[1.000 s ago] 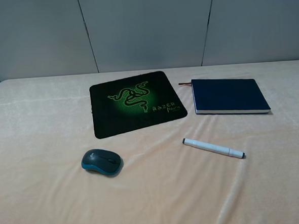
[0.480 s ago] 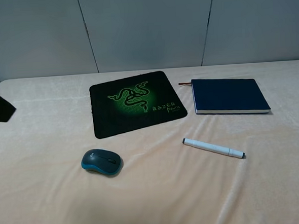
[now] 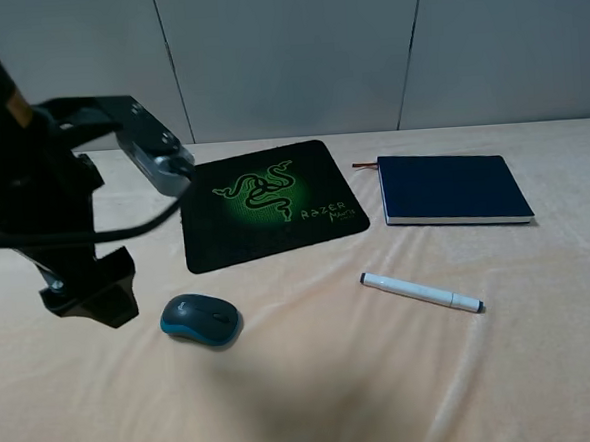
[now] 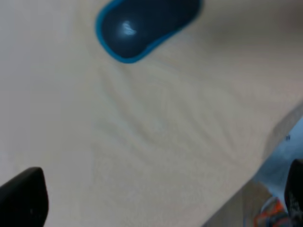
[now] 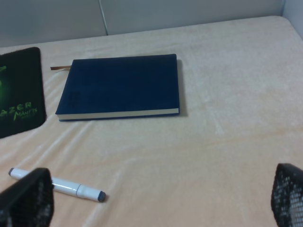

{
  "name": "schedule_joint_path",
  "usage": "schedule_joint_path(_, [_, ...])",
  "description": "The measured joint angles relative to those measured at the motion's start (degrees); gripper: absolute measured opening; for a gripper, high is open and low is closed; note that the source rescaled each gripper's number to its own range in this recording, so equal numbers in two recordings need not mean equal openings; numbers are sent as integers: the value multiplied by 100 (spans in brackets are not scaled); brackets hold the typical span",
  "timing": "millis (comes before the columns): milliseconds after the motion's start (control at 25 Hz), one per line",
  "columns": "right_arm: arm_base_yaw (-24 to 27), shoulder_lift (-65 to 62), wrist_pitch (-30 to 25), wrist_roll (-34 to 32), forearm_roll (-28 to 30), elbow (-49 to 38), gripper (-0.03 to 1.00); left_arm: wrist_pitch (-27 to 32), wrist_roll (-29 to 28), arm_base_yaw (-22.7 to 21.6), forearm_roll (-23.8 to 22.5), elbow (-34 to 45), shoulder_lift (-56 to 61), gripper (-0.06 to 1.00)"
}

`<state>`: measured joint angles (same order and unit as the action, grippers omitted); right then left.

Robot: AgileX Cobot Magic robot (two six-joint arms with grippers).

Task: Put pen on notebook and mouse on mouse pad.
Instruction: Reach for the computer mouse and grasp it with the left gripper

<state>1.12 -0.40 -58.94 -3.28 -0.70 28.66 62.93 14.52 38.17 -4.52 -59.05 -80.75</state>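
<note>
I will move my left gripper to the dark grey mouse next and then close it across its teal sides [image 3: 191,334] [image 4: 160,41], just behind the scroll wheel.
The mouse [image 3: 201,318], dark grey with teal sides, lies on the cloth in front of the black mouse pad [image 3: 269,203]. The white pen [image 3: 421,292] lies right of it, in front of the navy notebook [image 3: 453,188]. My left gripper [image 3: 91,299] hangs just left of the mouse, apart from it. In the left wrist view the mouse [image 4: 144,23] lies ahead of the open left gripper [image 4: 158,203], nothing between its fingers. The right wrist view shows the notebook [image 5: 120,85], the pen [image 5: 57,184] and a corner of the mouse pad [image 5: 19,94], with the right gripper [image 5: 156,203] open and empty.
A cream cloth [image 3: 315,390] covers the whole table. A grey panelled wall [image 3: 295,51] stands behind it. The left arm [image 3: 33,197] rises over the table's left side. The table's edge [image 4: 277,137] shows in the left wrist view.
The left arm has swung in from the left edge and now stands over the table with its gripper beside the mouse. Mouse, pen, notebook and pad have not moved.
</note>
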Motion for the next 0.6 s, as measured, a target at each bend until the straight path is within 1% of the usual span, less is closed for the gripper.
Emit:
schedule_joint_path(120, [0,0,0,0,0,0,100,-53,123,154,-5,0,-522,100])
schedule_joint_path(280, [0,0,0,0,0,0,100,-287,512,283,-10,-11,-1176,100])
schedule_joint_path(480, [0,0,0,0,0,0,100,-538,1116,283,-5,-11,-1837,100])
schedule_joint_path(600, [0,0,0,0,0,0,100,-787,1321,283,-57,-41,-2129,100])
